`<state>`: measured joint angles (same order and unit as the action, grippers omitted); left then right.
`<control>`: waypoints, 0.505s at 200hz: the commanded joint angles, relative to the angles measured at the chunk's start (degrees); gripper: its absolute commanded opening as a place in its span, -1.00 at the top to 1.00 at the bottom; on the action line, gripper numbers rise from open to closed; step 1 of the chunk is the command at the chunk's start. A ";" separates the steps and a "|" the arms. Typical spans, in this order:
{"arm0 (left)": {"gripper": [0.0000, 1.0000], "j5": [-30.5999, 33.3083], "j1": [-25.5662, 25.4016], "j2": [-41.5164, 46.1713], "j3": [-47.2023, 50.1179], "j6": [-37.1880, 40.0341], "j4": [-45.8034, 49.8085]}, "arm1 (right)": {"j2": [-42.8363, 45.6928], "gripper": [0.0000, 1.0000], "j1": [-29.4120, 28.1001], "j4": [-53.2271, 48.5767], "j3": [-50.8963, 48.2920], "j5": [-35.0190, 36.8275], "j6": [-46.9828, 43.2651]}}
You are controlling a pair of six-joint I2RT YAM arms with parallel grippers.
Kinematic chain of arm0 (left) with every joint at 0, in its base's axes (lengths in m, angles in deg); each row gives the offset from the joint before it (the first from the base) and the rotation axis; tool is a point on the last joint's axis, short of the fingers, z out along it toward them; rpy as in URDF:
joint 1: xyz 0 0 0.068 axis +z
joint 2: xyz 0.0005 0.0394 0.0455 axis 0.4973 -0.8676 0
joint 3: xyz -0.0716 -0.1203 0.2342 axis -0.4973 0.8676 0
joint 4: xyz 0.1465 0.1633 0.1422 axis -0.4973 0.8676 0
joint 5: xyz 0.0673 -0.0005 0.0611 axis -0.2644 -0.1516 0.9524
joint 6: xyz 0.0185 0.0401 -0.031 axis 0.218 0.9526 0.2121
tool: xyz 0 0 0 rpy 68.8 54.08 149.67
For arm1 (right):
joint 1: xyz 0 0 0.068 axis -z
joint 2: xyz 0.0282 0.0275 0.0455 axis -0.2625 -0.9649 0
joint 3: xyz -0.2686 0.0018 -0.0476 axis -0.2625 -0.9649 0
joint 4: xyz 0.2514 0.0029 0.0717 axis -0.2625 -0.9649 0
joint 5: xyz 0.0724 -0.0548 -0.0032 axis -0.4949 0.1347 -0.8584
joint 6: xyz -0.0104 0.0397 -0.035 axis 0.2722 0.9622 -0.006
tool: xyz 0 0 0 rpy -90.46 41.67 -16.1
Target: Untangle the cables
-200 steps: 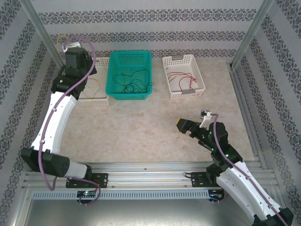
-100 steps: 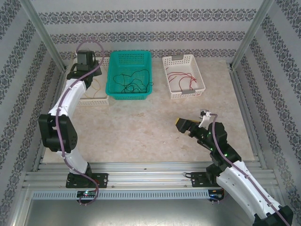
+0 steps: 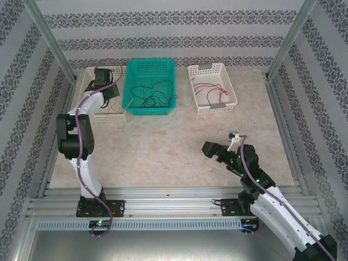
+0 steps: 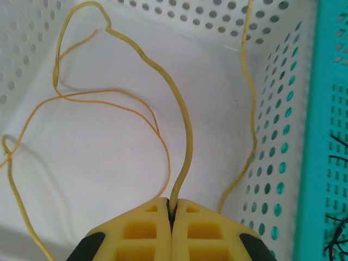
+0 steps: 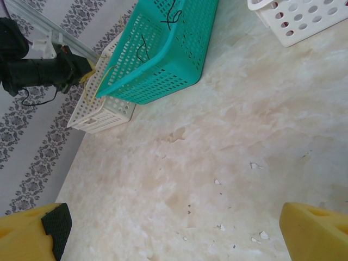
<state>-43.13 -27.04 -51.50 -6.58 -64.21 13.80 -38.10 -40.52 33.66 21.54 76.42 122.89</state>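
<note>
Next, my left gripper lets go of the thicker yellow cable on its white basket's bottom (image 3: 112,98) (image 4: 191,144), between the thin loop and the teal basket.
The cables lie sorted by colour. Black cables (image 3: 155,93) sit in the teal basket (image 3: 149,112) and red cables (image 3: 211,89) in the right white basket (image 3: 215,109). Thin yellow cables (image 4: 109,98) loop over the floor of the left white basket (image 3: 110,116). My left gripper (image 3: 107,91) hovers just above that basket. Its yellow fingers (image 4: 141,228) are shut on a thicker yellow cable (image 4: 188,128), which rises from between them and arches to the upper left. My right gripper (image 3: 209,148) hovers open over bare table, with nothing between its fingertips (image 5: 32,234).
The teal basket's wall (image 4: 326,109) stands just right of my left gripper. Metal frame posts (image 3: 51,43) and patterned walls close in the table on three sides. Bare marble tabletop (image 3: 163,152) spreads between the baskets and my right arm.
My left arm has folded and lowered its gripper closer above the left white basket, with the yellow cable in its grip. The right gripper has dipped slightly.
</note>
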 commanded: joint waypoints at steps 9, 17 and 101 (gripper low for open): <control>1.00 -8.39 4.55 -0.83 0.03 -5.81 -4.69 | -0.61 -0.96 -0.52 2.81 -1.47 -0.34 0.14; 1.00 -11.00 5.71 -1.45 0.26 -7.66 -5.33 | -1.05 -0.96 -0.54 3.32 -1.73 -0.36 0.32; 1.00 -30.68 10.03 -1.86 0.74 -25.24 -15.84 | -4.42 -0.96 -1.82 5.45 -0.92 0.17 0.43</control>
<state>-67.67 -17.02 -53.12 -5.38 -82.59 4.31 -41.62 -41.39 36.78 20.23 76.44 122.91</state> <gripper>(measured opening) 0.048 0.982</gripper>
